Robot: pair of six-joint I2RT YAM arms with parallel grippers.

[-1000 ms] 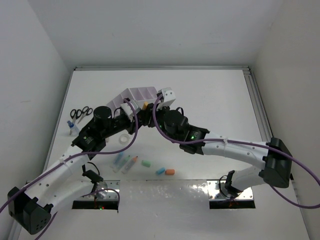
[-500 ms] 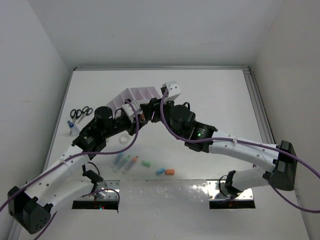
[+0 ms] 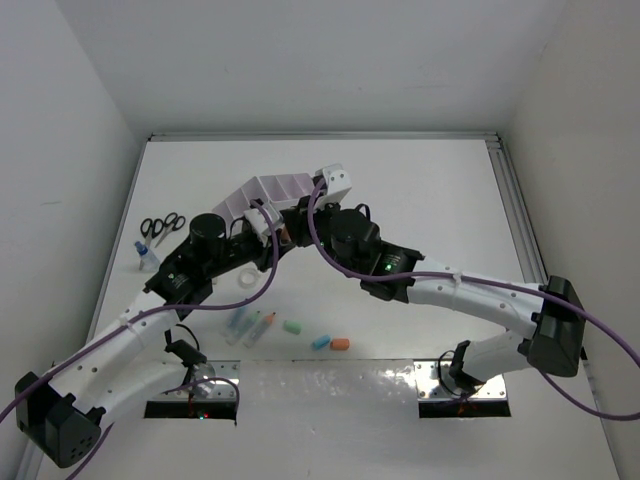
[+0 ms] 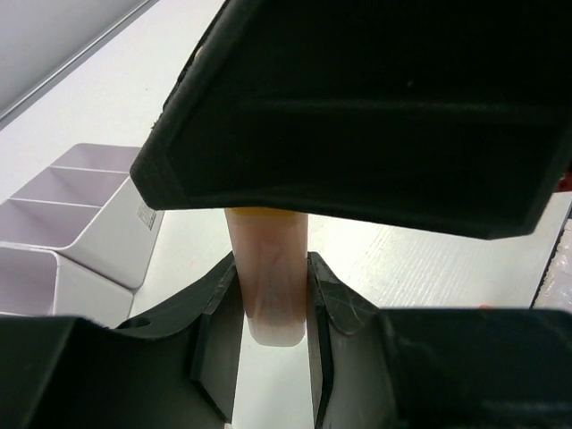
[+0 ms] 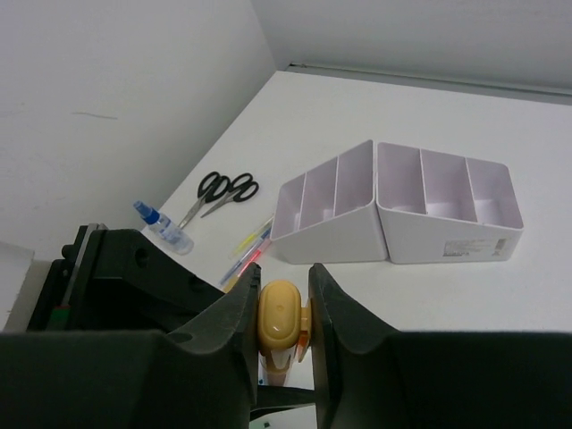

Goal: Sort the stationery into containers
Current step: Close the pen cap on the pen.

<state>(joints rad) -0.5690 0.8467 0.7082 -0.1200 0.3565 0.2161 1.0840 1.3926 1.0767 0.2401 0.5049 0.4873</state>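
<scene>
I will let go of the pastel pen with my right gripper, upright in the organiser's end compartment (image 3: pixel 307 187) (image 5: pixel 499 204) farthest from the scissors.
Both grippers hold one pastel pen in the air near the containers (image 3: pixel 280 190). In the left wrist view my left gripper (image 4: pixel 273 313) is shut on the pen's pale peach barrel (image 4: pixel 268 286). In the right wrist view my right gripper (image 5: pixel 282 315) is shut on the pen's yellow cap (image 5: pixel 281 311). In the top view the left gripper (image 3: pixel 268 238) and the right gripper (image 3: pixel 296 222) meet tip to tip. More stationery lies on the table: pens (image 3: pixel 250 325), a green capsule (image 3: pixel 292 327), a blue one (image 3: pixel 321 341) and an orange one (image 3: pixel 340 344).
Black-handled scissors (image 3: pixel 160 226) and a blue-capped bottle (image 3: pixel 146 255) lie at the far left. A clear tape ring (image 3: pixel 243 277) sits under the left arm. The organiser's (image 5: pixel 393 214) compartments look empty, with a few thin pens (image 5: pixel 250 250) beside it.
My right gripper pulled back a little, then came in again and shut on the pen's yellow cap. The left gripper kept its hold on the barrel without moving.
</scene>
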